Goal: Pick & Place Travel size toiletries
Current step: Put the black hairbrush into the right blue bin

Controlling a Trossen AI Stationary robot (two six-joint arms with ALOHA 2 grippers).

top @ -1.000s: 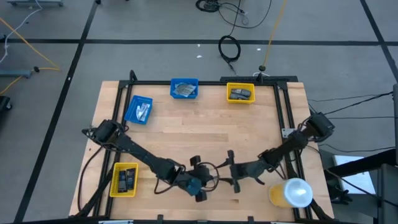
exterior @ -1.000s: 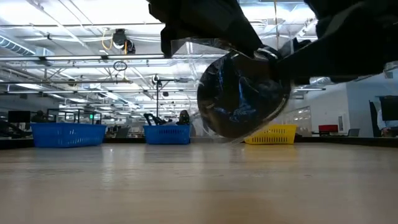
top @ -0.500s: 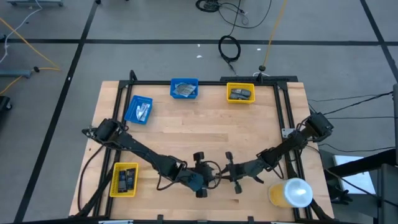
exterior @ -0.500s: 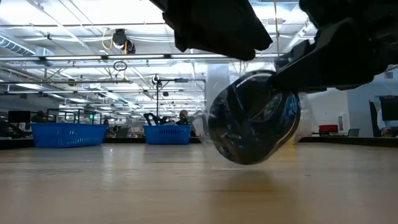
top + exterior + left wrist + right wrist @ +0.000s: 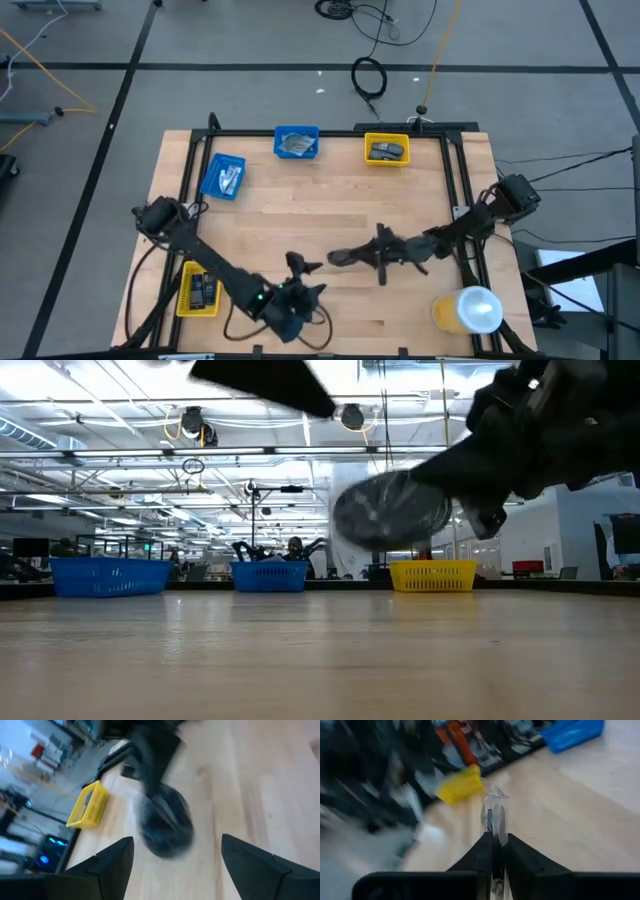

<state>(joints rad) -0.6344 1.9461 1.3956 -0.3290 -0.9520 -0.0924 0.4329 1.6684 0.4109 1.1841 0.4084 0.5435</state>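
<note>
My left gripper should grip the wrapped black hairbrush at the free edge (image 5: pixel 333 258) (image 5: pixel 169 851), opposite the edge that my right gripper pinches.
A round black hairbrush in a clear wrapper (image 5: pixel 340 257) hangs above the table's middle, with my right gripper (image 5: pixel 360 256) shut on it. In the low view the hairbrush (image 5: pixel 390 510) shows its round face, well clear of the wood. My left gripper (image 5: pixel 306 278) stands open near the table's front edge, a little to the near left of the hairbrush. Its two fingers frame the hairbrush (image 5: pixel 167 822) from a distance and touch nothing. My right gripper pinches the hairbrush's clear wrapper at its edge (image 5: pixel 494 817) between its two shut fingers. The fingers reach in about level from the table's right side. The hairbrush stands on edge beyond the fingertips, lifted clear of the table.
Two blue bins (image 5: pixel 222 177) (image 5: pixel 297 142) and a yellow bin (image 5: pixel 387 150) stand along the far side. Another yellow bin (image 5: pixel 200 288) holding dark pieces sits at the near left. A large yellow-and-white cylinder (image 5: pixel 470 308) stands at the near right. A black frame edges the table.
My left gripper has opened, let go of the hairbrush and drawn back toward the table's near left. My right gripper has shut on the hairbrush and carried it up and toward the far edge, so the hairbrush now hangs higher above the wood.
</note>
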